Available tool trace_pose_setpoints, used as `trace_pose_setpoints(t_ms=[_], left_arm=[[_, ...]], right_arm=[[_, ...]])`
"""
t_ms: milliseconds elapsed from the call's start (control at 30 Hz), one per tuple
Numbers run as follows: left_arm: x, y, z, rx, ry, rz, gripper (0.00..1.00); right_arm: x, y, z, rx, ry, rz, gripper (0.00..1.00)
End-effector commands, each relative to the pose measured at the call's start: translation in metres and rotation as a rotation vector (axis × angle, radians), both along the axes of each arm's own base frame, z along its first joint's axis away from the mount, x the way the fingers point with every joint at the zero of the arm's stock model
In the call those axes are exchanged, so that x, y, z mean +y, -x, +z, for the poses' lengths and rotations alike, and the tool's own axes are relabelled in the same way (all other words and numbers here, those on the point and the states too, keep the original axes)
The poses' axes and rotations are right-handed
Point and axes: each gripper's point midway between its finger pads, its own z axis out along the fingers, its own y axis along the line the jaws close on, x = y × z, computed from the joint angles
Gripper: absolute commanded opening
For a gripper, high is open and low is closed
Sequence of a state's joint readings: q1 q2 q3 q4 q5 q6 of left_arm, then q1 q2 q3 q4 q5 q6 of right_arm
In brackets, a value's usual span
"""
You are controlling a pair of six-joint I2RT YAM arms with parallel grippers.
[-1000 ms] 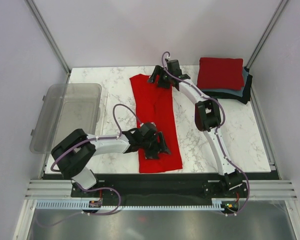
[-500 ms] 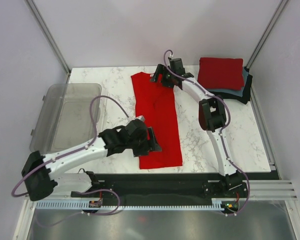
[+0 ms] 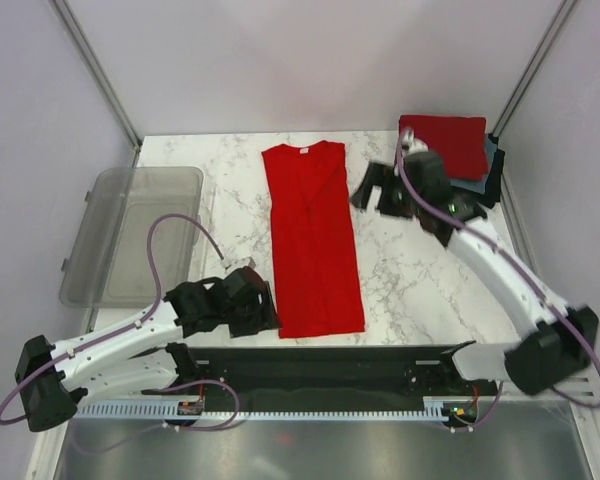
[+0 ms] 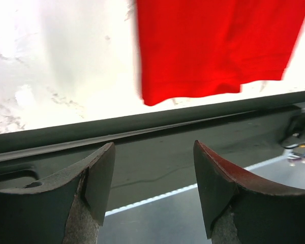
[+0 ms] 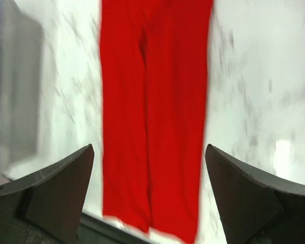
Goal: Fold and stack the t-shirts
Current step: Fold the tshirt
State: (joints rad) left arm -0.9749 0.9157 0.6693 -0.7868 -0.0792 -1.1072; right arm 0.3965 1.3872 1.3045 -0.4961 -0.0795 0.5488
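My right gripper is going to grab the near hem's corner (image 3: pixel 361 328) (image 5: pixel 194 238) of the bright red t-shirt, on the side away from the plastic bin.
A bright red t-shirt (image 3: pixel 312 240), folded into a long narrow strip, lies flat on the marble table (image 3: pixel 420 280), its small white neck label (image 3: pixel 303 150) at the far end. It also shows in the left wrist view (image 4: pixel 213 46) and the right wrist view (image 5: pixel 155 117). A stack stands at the back right: a folded red tee (image 3: pixel 443 143) on a grey-blue one (image 3: pixel 488 160) on a black one (image 3: pixel 485 190). My left gripper (image 3: pixel 268 312) is open and empty, just left of the strip's near hem (image 4: pixel 152 188). My right gripper (image 3: pixel 365 190) is open and empty, right of the strip's far end (image 5: pixel 150 198).
A clear grey plastic bin (image 3: pixel 130 235) stands at the table's left side; it shows blurred in the right wrist view (image 5: pixel 15 86). A black rail (image 3: pixel 360 355) runs along the table's near edge. Metal frame posts stand at the back corners.
Both grippers have come off the red shirt. The left one drew back toward the near left. The right one swung right, away from the collar. The shirt now lies flat and straight.
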Motion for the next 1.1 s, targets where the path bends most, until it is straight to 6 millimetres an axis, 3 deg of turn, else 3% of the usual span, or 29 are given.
trace_pose_setpoints(t_ms=[0, 67, 100, 167, 200, 300, 500, 633, 800, 1067], left_arm=[[0.007, 0.003, -0.013, 0.011, -0.03, 0.021, 0.7], [0.006, 0.005, -0.026, 0.024, -0.032, 0.016, 0.69], [0.004, 0.008, -0.031, 0.04, -0.028, 0.013, 0.69], [-0.001, 0.009, -0.042, 0.045, -0.004, 0.018, 0.67], [-0.002, 0.009, -0.045, 0.053, -0.001, 0.022, 0.66], [-0.004, 0.009, -0.052, 0.053, 0.007, 0.035, 0.65], [-0.006, 0.008, -0.061, 0.049, 0.018, 0.048, 0.63], [-0.002, 0.008, -0.065, 0.041, 0.009, 0.054, 0.63], [0.0, 0.004, -0.068, 0.027, 0.015, 0.09, 0.63], [-0.003, -0.008, -0.061, -0.041, 0.086, 0.142, 0.64]], right_arm=[[-0.025, 0.106, -0.123, 0.313, 0.089, -0.057, 0.98], [-0.022, 0.138, -0.133, 0.336, 0.021, -0.063, 0.95], [-0.021, 0.165, -0.161, 0.394, 0.038, -0.03, 0.93], [-0.011, 0.182, -0.166, 0.383, -0.017, 0.01, 0.86], [-0.01, 0.199, -0.183, 0.416, -0.002, 0.041, 0.85], [-0.016, 0.22, -0.205, 0.463, 0.025, 0.057, 0.82], [-0.014, 0.229, -0.224, 0.475, -0.013, 0.06, 0.75], [-0.009, 0.224, -0.227, 0.452, -0.03, 0.061, 0.71], [-0.007, 0.223, -0.231, 0.459, -0.019, 0.069, 0.59], [-0.002, 0.226, -0.24, 0.474, 0.02, 0.114, 0.47]])
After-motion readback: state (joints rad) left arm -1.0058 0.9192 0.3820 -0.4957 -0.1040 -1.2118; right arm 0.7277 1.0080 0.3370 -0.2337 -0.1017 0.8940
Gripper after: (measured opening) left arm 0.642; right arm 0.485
